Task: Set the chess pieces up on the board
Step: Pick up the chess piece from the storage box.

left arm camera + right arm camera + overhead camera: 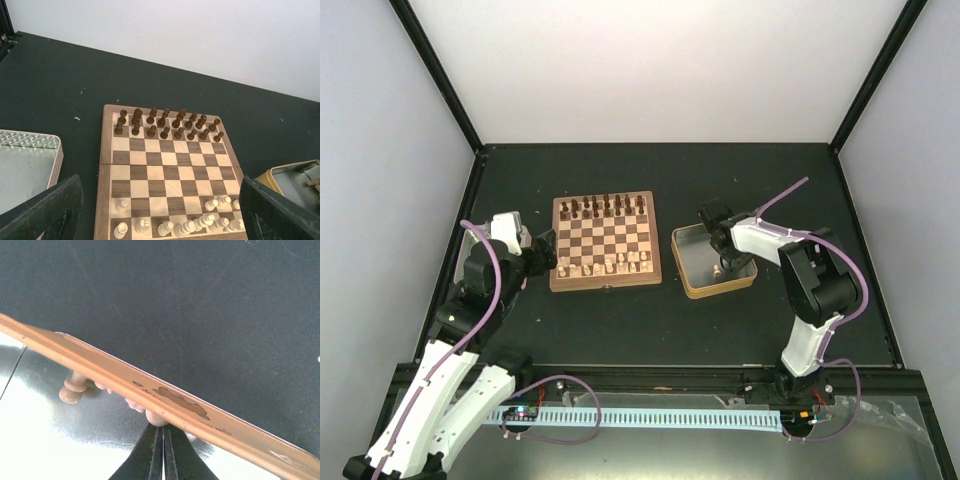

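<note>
The shut fingers of my right gripper only meet the pale piece's rounded end, so I will open them and close around it nearer the tin's side [172,401].
The board [605,240] lies mid-table. Dark chessmen [607,207] fill its far two rows; several pale chess pieces [607,265] stand on its near rows, some gaps between them. They also show in the left wrist view [190,226]. My left gripper [542,250] hovers off the board's left near corner, open and empty, fingers [45,210] wide apart. My right gripper [722,262] reaches down into the gold-rimmed tin [715,291]. Its jaws [162,429] are shut, tips touching a pale piece [156,417] against the tin's wall [175,400]. Another pale piece [72,389] lies nearby.
A silver embossed tin lid [25,165] lies left of the board under the left arm. The tin [295,175] sits just right of the board. White walls enclose the black table on three sides.
</note>
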`<control>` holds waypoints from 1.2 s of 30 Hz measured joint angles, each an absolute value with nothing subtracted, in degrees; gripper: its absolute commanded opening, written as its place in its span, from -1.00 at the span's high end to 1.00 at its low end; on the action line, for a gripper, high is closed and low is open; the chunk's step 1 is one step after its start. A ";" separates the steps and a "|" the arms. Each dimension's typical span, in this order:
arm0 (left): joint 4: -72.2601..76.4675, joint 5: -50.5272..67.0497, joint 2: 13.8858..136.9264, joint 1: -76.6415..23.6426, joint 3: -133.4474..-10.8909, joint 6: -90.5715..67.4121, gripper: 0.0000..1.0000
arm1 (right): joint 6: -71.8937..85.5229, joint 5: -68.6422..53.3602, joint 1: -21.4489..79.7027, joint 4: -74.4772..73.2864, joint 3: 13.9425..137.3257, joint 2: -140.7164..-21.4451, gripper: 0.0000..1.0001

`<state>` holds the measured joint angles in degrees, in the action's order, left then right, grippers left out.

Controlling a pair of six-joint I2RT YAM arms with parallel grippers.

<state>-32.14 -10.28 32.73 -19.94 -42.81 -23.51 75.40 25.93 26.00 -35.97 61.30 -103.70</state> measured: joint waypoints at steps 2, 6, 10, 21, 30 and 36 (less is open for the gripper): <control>-32.14 -10.28 32.73 -19.94 -42.81 -23.51 -0.74 | 75.37 25.93 26.00 -36.01 61.30 -103.66 0.97; -32.12 -10.26 32.73 -19.94 -42.81 -23.51 -0.74 | 72.86 25.82 26.00 -36.05 61.30 -102.83 0.97; -32.12 -10.02 32.75 -19.94 -42.81 -23.51 -0.74 | 67.77 25.21 26.00 -35.88 60.97 -99.68 0.97; -31.64 -7.57 33.89 -19.94 -42.54 -23.49 -0.74 | 66.30 23.68 25.76 -36.18 58.26 -92.97 0.23; -31.59 -7.40 33.91 -19.94 -42.48 -23.14 -0.74 | 75.42 22.17 24.21 -35.16 58.24 -96.79 0.41; -31.59 -7.42 33.87 -19.97 -42.48 -23.05 -0.74 | 80.36 22.20 23.64 -33.63 57.69 -97.51 0.38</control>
